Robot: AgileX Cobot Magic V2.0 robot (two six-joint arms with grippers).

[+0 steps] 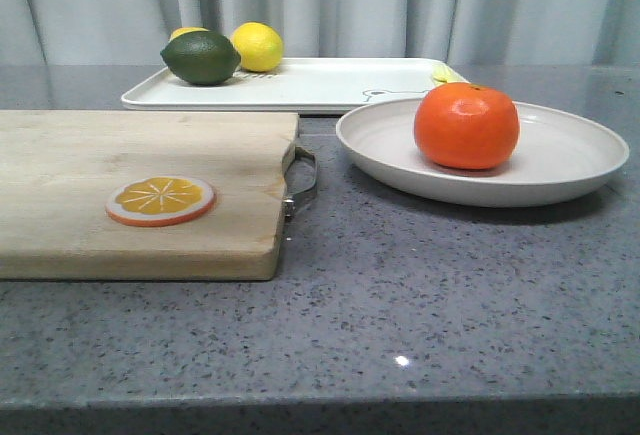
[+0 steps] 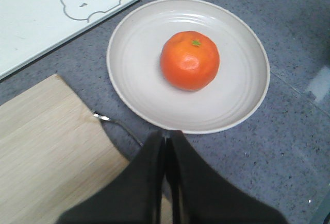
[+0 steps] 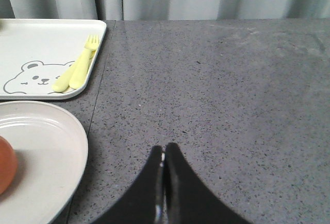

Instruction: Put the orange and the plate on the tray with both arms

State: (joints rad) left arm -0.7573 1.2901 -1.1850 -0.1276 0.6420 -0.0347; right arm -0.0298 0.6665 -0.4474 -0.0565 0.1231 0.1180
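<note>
I need to next use my right gripper to grab the rim [image 1: 616, 137] [image 3: 85, 148] of the off-white plate, at the end farthest from the wooden cutting board.
The orange [image 1: 466, 125] rests in the middle of the off-white plate [image 1: 570, 160], which sits on the grey counter at the right, in front of the white tray [image 1: 330, 83]. From the left wrist view the orange [image 2: 189, 60] and plate [image 2: 139, 82] lie just beyond my left gripper [image 2: 166, 135], whose fingers are shut with nothing between them. My right gripper [image 3: 164, 148] is also shut and empty, hovering over bare counter beside the plate's rim [image 3: 62, 147]. The tray's bear drawing [image 3: 36, 75] shows nearby. Neither gripper appears in the front view.
A wooden cutting board [image 1: 90, 155] with a metal handle [image 1: 303, 182] lies at the left, an orange slice disc [image 1: 160, 200] on it. On the tray sit a dark green avocado [image 1: 201, 57], a yellow lemon [image 1: 257, 46] and a pale yellow fork [image 3: 77, 69].
</note>
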